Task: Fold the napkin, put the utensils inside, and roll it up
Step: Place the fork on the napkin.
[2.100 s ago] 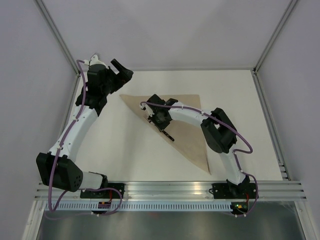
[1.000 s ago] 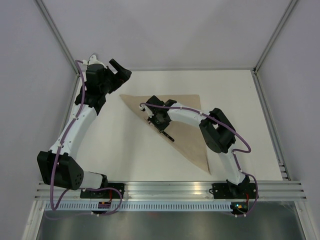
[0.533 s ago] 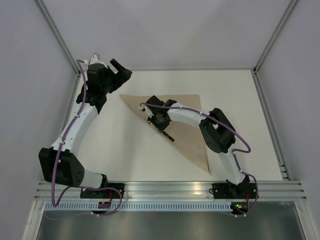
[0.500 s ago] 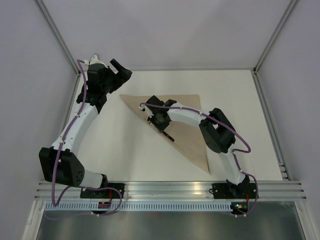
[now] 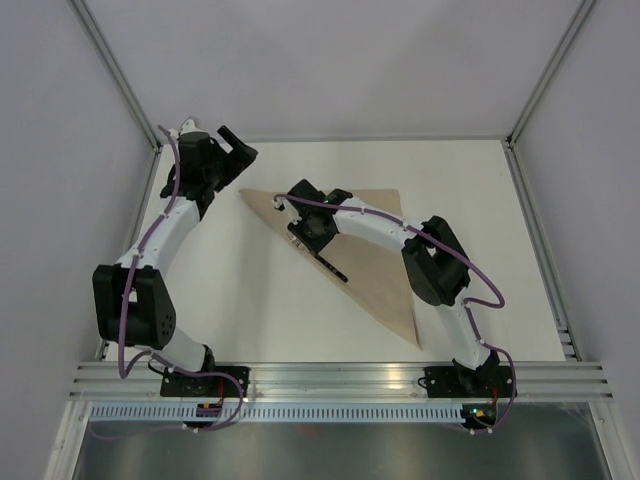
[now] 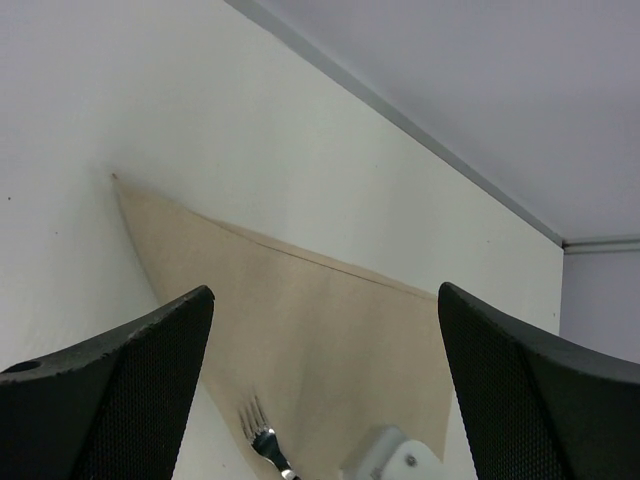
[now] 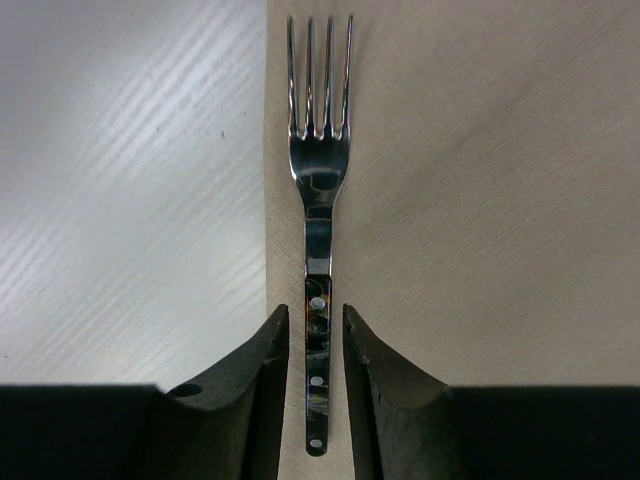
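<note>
My left gripper will close on the pointed corner [image 5: 243, 192] [image 6: 118, 181] of the beige napkin, the corner just beyond the teeth of the fork.
The beige napkin [image 5: 375, 260] lies flat on the white table, folded into a triangle. A fork [image 7: 318, 190] with a dark handle [image 5: 335, 268] lies along the napkin's left folded edge, tines toward the far left. My right gripper [image 7: 315, 330] hangs over the fork's handle. Its jaws are slightly apart, one on each side, with a small gap to the handle. In the top view it [image 5: 300, 232] covers part of the fork's back half. My left gripper [image 5: 235, 145] is wide open and empty above the table's far-left corner, and sees the napkin [image 6: 320, 320] and tines [image 6: 258, 432]. No other utensil shows.
The table [image 5: 250, 310] is bounded by grey walls with metal posts at the back corners. An aluminium rail [image 5: 340, 375] carrying both arm bases runs along the near edge. The right arm's links reach over the napkin's right half.
My right gripper has slid a little toward the far left along the fork, which stays where it lay. The left arm's elbow has swung farther back; its gripper shifted slightly left.
</note>
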`<state>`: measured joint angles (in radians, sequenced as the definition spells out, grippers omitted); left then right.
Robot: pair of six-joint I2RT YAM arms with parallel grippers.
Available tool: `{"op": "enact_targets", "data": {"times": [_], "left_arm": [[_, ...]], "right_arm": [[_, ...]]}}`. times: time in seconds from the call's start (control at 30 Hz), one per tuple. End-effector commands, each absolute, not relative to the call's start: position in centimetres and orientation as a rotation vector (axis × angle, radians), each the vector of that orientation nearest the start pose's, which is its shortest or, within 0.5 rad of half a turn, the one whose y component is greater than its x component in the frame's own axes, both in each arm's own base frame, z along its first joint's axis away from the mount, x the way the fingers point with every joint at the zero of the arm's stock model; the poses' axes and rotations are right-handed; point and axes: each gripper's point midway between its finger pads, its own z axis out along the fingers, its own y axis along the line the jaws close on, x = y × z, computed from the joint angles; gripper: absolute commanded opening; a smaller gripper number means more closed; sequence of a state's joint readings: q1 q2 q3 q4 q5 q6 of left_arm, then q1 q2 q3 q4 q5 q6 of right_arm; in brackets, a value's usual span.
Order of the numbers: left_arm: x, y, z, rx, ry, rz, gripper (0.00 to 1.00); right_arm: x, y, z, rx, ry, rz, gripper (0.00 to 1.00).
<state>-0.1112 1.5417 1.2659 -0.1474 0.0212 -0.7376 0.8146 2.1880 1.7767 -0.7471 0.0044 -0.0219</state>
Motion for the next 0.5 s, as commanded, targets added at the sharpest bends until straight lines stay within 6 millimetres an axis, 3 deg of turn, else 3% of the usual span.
{"op": "enact_targets", "data": {"times": [0.0,0.13,0.47], "left_arm": [[48.3,-7.5,22.1,-0.611,1.941,-0.584,0.97],[49.0,-6.0,18.8,-0.661,1.973,-0.611,0.96],[50.9,-7.2,10.3,-0.710,2.082,-0.702,0.89]], "right_arm": [[34.2,36.1,8.7,-1.076,2.443,0.248,0.34],[34.4,36.2,11.3,-1.073,2.396,0.266,0.38],[36.8,32.6,13.7,-0.977,2.400,0.338,0.36]]}}
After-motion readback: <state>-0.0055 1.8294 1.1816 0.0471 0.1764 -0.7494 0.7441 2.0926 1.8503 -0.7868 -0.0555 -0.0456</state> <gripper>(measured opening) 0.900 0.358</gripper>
